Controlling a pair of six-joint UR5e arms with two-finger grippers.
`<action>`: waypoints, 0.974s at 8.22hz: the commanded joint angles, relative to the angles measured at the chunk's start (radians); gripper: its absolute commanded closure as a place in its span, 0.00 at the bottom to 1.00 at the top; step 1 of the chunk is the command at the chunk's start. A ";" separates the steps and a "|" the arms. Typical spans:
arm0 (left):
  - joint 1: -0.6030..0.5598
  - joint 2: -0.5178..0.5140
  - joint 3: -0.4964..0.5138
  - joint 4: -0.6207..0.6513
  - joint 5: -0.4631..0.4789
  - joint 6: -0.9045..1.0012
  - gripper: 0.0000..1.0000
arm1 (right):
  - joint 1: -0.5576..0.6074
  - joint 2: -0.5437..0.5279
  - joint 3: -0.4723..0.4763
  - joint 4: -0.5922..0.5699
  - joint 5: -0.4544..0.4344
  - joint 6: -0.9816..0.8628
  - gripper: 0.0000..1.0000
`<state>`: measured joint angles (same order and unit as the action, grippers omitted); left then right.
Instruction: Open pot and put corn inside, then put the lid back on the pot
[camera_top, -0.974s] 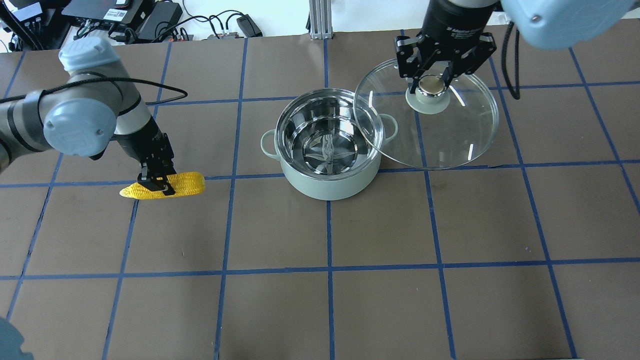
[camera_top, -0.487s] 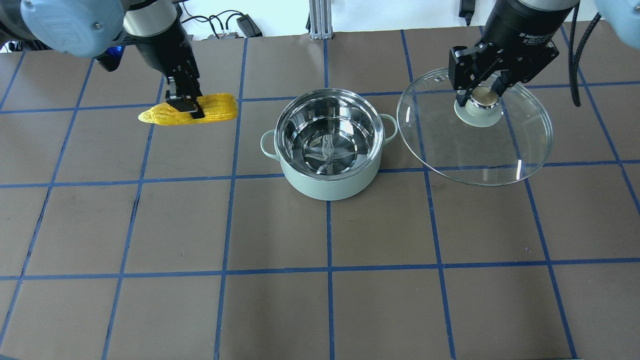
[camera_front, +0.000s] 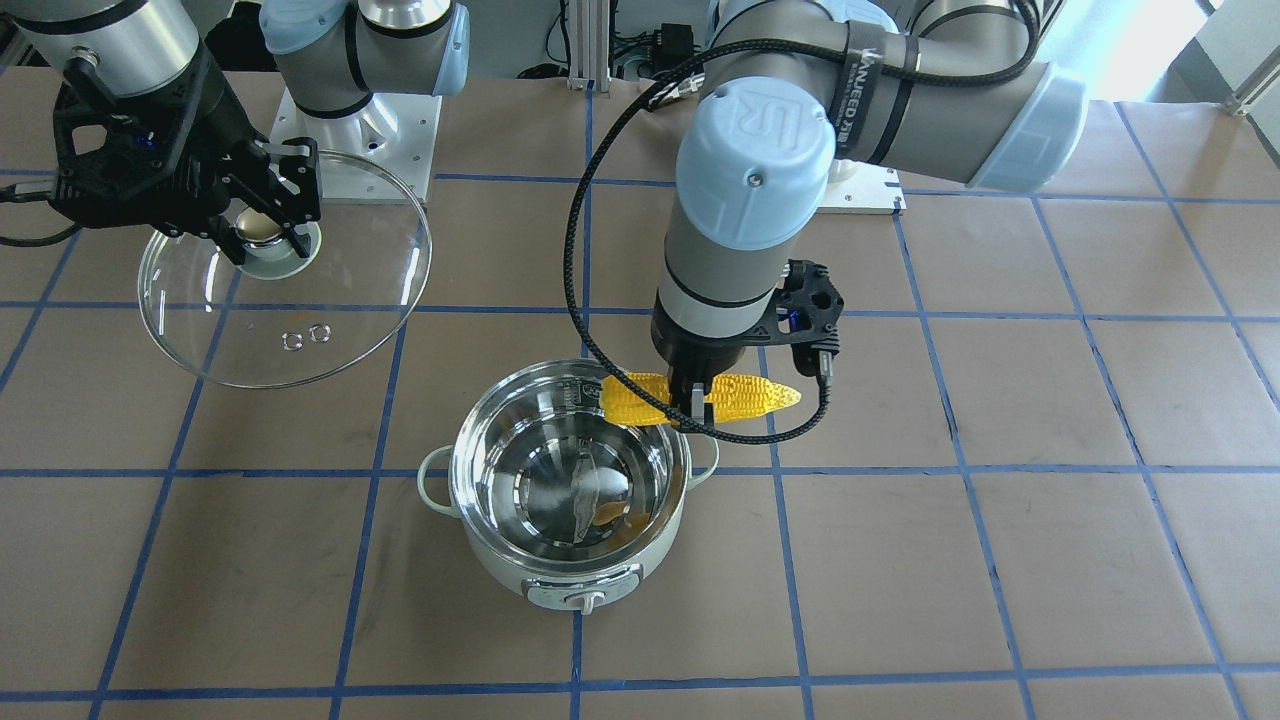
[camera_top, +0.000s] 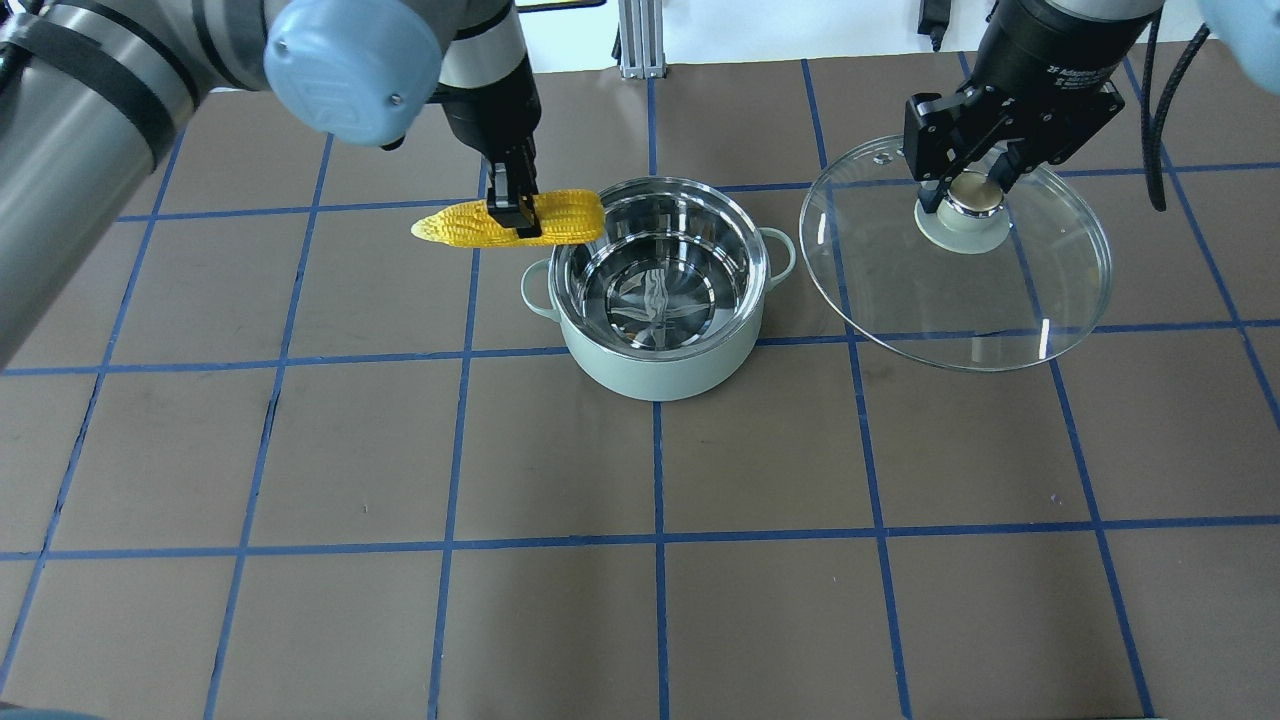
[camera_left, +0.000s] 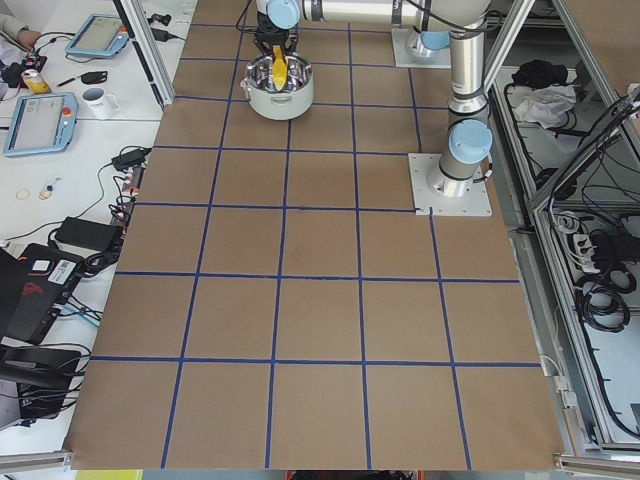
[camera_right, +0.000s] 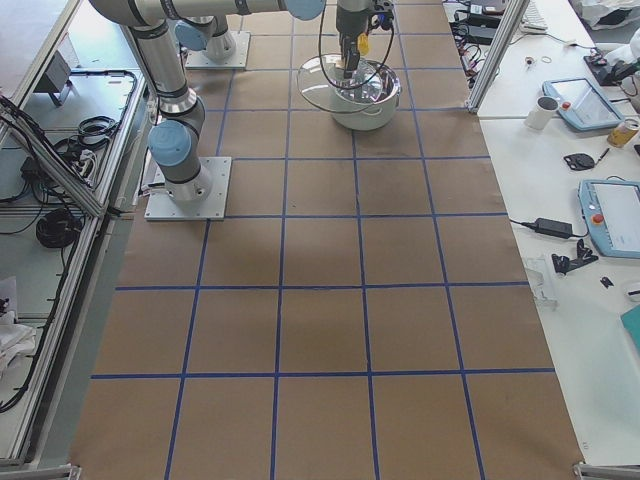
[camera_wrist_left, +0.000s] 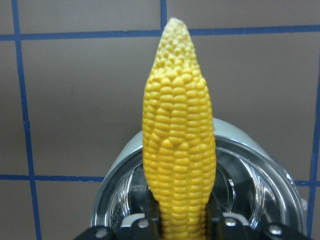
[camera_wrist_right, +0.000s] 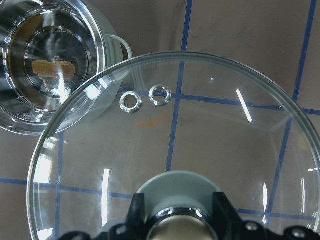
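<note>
My left gripper will release the yellow corn across the steel bottom of the mint-green pot (camera_front: 563, 474).
The mint-green pot (camera_top: 660, 355) stands open at the table's middle, its steel inside empty; it also shows in the front view (camera_front: 570, 575). My left gripper (camera_top: 512, 215) is shut on the yellow corn (camera_top: 560, 218), held level in the air with its blunt end over the pot's rim and its tip pointing away. The corn shows in the front view (camera_front: 740, 398) and the left wrist view (camera_wrist_left: 177, 150). My right gripper (camera_top: 972, 180) is shut on the knob of the glass lid (camera_top: 960, 300), held in the air to the pot's right; the lid shows in the right wrist view (camera_wrist_right: 200, 140).
The brown table has a blue tape grid. Cables and electronics (camera_top: 930, 15) lie beyond the far edge. The arm bases (camera_front: 350, 130) stand at the table's robot side. Side benches hold tablets and cups (camera_left: 60, 90).
My left arm has carried the corn from the table's left up and over to the pot's rim. My right arm moved the lid further right, clear of the pot, then held still.
</note>
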<state>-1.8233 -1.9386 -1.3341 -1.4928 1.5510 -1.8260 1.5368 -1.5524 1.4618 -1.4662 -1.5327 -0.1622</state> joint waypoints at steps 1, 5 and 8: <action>-0.045 -0.060 -0.001 0.052 0.001 -0.025 1.00 | 0.000 -0.001 0.000 0.004 -0.049 -0.019 1.00; -0.109 -0.115 0.036 0.170 -0.002 -0.111 1.00 | 0.002 -0.003 0.000 0.004 -0.049 -0.016 1.00; -0.129 -0.175 0.036 0.236 -0.096 -0.142 1.00 | 0.003 -0.005 0.000 0.003 -0.047 -0.014 1.00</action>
<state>-1.9430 -2.0831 -1.2983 -1.2837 1.5390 -1.9506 1.5388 -1.5563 1.4619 -1.4630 -1.5808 -0.1775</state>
